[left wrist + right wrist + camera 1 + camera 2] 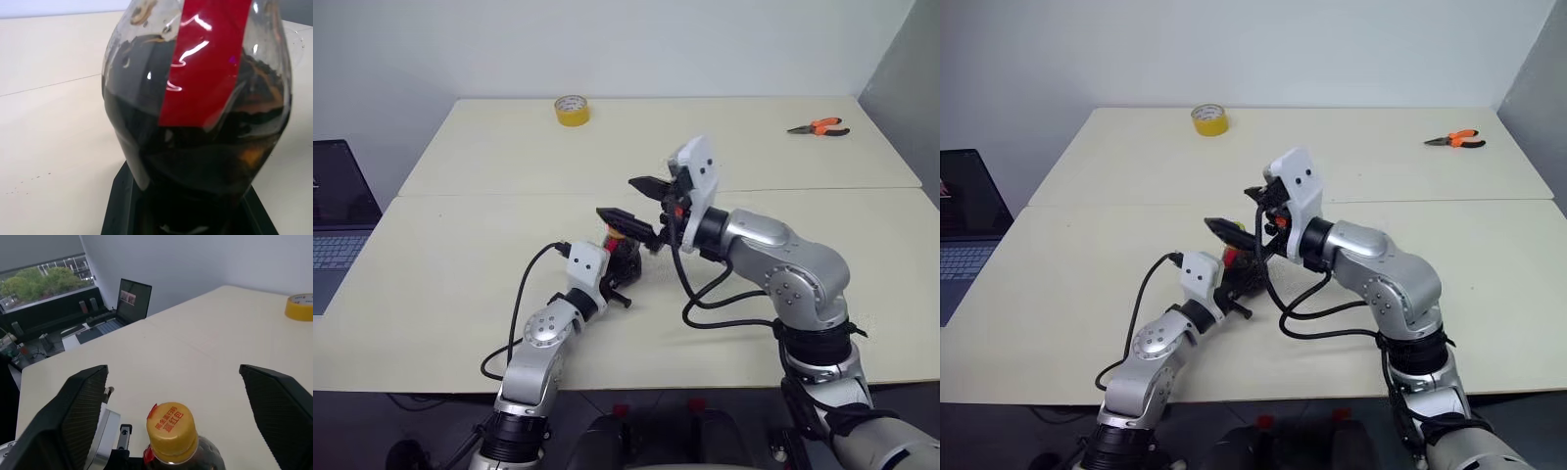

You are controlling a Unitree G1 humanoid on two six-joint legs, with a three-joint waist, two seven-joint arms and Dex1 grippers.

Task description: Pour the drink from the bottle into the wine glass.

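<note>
The bottle is capped, so next my right gripper grips the yellow cap (171, 430), twists and pulls it off before my left gripper pours.
The bottle (625, 255) stands upright near the middle of the table (460, 284), and my left gripper (619, 279) is shut on its lower body. In the left wrist view the bottle (195, 112) is close up: a clear ribbed body, a red label and the dark drink (146, 127) reaching high up. My right gripper (641, 204) hovers just above and to the right of the bottle, open. In the right wrist view its fingers (80, 413) spread wide on either side of the yellow cap (171, 431) without touching it. The wine glass is mostly hidden.
A yellow tape roll (572, 110) lies at the table's far edge and orange-handled pliers (819, 127) at the far right. A laptop (335, 211) sits off the table's left side. Black cables (705, 299) hang from both wrists onto the near tabletop.
</note>
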